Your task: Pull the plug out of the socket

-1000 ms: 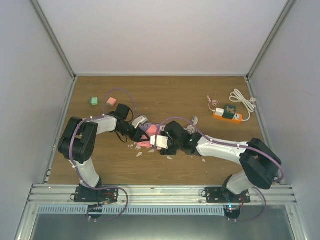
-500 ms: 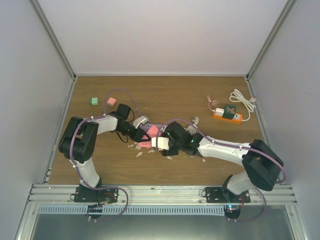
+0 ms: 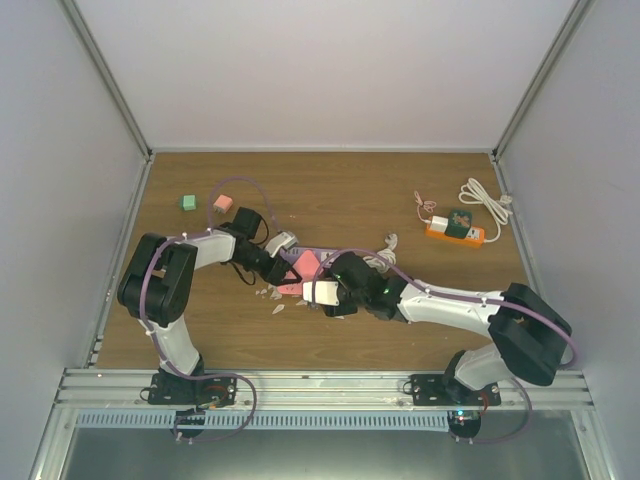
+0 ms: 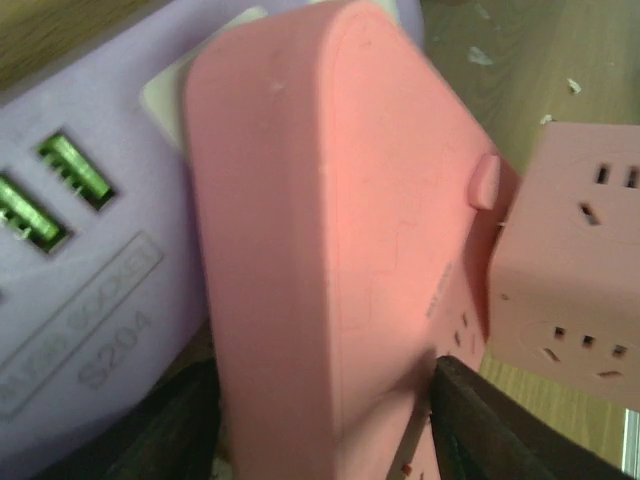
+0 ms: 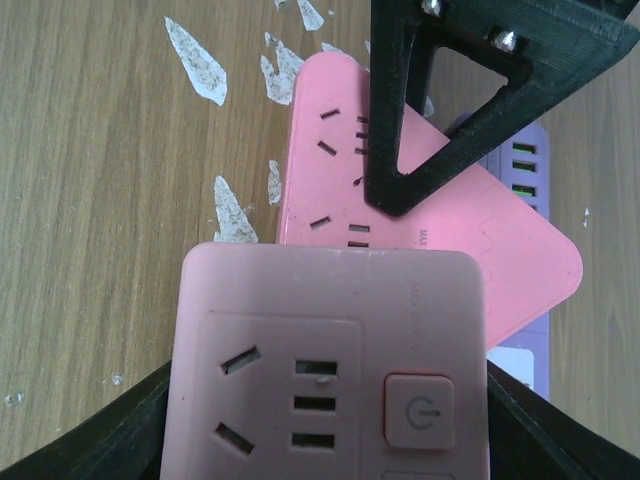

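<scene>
The pink strip's corner is only shallowly held by my left gripper, so that gripper should open and grip the strip deeper [image 4: 310,320] before my right gripper pulls the pink cube off.
The orange socket [image 3: 455,233] lies at the far right of the table, with a white plug [image 3: 440,223] at its left end; both grippers are far from it. In the table's middle, my left gripper [image 3: 288,268] [image 4: 325,400] is shut on a flat pink power strip [image 3: 303,265] [image 4: 330,250] [image 5: 500,260], which lies over a purple strip [image 4: 80,280] [image 5: 525,160]. My right gripper [image 3: 318,292] [image 5: 325,400] is shut on a pink cube socket [image 3: 320,291] [image 5: 320,370] [image 4: 570,260], which sits just beside the pink strip's end.
A white cord [image 3: 485,200] coils behind the orange socket. A green block [image 3: 187,202] and a small pink block [image 3: 222,203] sit at the back left. White paper scraps [image 3: 275,300] [image 5: 195,60] litter the wood near the grippers. Enclosure walls stand on three sides.
My right gripper has moved only very slightly toward the near edge, and the pink cube is still right beside the pink strip. The left gripper has stayed nearly still.
</scene>
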Tool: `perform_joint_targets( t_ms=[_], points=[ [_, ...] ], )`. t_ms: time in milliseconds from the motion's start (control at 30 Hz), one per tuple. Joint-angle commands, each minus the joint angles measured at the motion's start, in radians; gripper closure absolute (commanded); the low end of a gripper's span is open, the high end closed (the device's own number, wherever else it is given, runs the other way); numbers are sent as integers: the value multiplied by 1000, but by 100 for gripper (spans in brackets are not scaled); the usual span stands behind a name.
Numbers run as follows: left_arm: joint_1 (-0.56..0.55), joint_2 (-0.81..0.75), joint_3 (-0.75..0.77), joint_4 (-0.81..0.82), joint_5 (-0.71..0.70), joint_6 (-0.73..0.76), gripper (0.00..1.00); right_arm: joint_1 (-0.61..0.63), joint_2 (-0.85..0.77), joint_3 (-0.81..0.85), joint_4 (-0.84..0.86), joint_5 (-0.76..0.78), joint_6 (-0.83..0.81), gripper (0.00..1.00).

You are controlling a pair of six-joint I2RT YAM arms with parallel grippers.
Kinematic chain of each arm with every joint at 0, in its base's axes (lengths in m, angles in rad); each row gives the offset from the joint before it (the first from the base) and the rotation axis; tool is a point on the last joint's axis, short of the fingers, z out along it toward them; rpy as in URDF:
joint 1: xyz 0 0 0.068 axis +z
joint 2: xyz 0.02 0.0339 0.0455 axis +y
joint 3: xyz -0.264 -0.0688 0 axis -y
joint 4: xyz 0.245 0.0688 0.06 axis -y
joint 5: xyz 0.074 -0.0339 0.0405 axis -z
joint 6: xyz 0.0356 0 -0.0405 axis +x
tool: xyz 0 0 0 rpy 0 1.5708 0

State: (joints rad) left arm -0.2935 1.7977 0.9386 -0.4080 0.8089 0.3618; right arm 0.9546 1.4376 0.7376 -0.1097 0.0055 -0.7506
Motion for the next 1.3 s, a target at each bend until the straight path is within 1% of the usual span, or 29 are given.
perform_joint_targets(
  t_ms=[0, 200, 400, 500, 633, 800, 867, 1000, 1100, 1200, 1267],
  points=[
    [-12, -33, -19, 80, -141, 51, 38, 25, -35, 13, 42, -111, -14, 81],
    [-64, -33, -24, 75, -108, 64, 26, -14, -13, 30, 55, -159, 3, 82],
    [-81, -1, -21, 83, -104, 48, 22, -22, -8, 69, 33, -209, 20, 82],
    [-82, 9, -23, 93, -146, 35, 25, -22, -8, 84, 15, -224, 37, 82],
    [-85, 32, -23, 90, -207, 30, 32, -22, -17, 96, 11, -221, 45, 83],
    [-87, 60, -20, 86, -290, 28, 37, -17, -9, 103, 16, -155, 17, 83],
    [-89, 65, -21, 88, -312, 27, 38, -14, -6, 108, 5, -135, 12, 83],
    [-102, 68, -23, 93, -366, 28, 39, -18, 21, 179, -99, -216, 87, 86],
    [-107, 71, -20, 93, -386, 24, 40, -27, 33, 202, -135, -259, 135, 87],
    [-109, 74, -18, 91, -393, 22, 41, -37, 37, 212, -145, -274, 164, 87],
    [-110, 78, -15, 90, -397, 20, 42, -37, 33, 206, -138, -248, 157, 88]
  ],
)
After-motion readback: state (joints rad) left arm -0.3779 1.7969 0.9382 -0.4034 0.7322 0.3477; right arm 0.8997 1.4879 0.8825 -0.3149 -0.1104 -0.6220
